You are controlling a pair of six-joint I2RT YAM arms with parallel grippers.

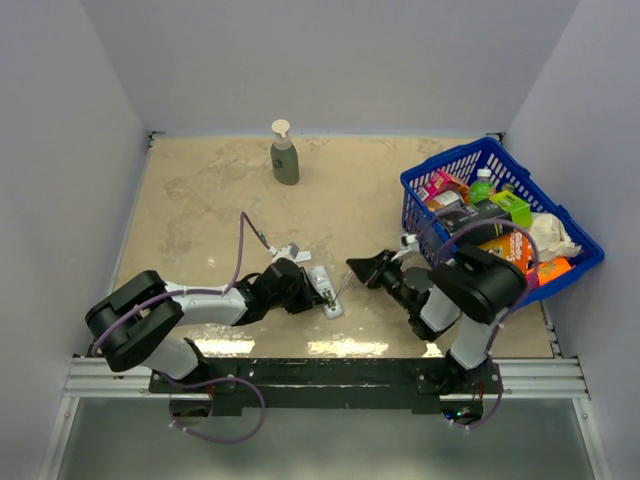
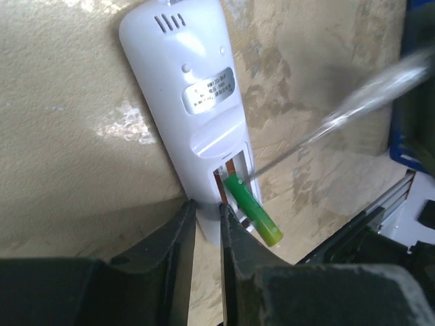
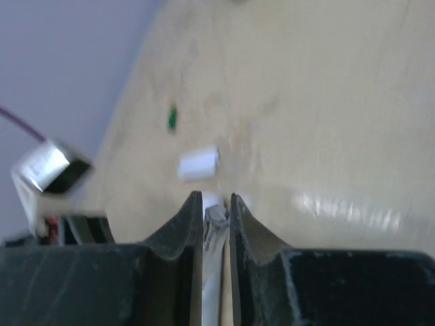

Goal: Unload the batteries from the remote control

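Next, my right gripper sets the thin grey stick, its tip now at the recess, down on the tan table (image 1: 349, 284) next to the remote control, toward the blue basket.
The remote control (image 2: 197, 115) is a white bar lying back up on the tan table; it also shows in the top view (image 1: 326, 291). Its battery recess is open, and one green battery (image 2: 253, 210) sticks out of it at a tilt. My left gripper (image 2: 206, 207) is shut on the remote's near end beside the recess. My right gripper (image 3: 216, 198) is shut on a thin grey stick (image 3: 216, 224), whose blurred tip (image 2: 353, 109) reaches the recess. A second green battery (image 3: 172, 117) lies loose on the table. The white cover piece (image 3: 198, 163) lies beyond the remote.
A blue basket (image 1: 420, 180) full of packets stands at the right. A green soap bottle (image 1: 285, 155) stands at the back. Grey walls close in the table on three sides. A purple cable (image 1: 243, 240) loops over the left arm.
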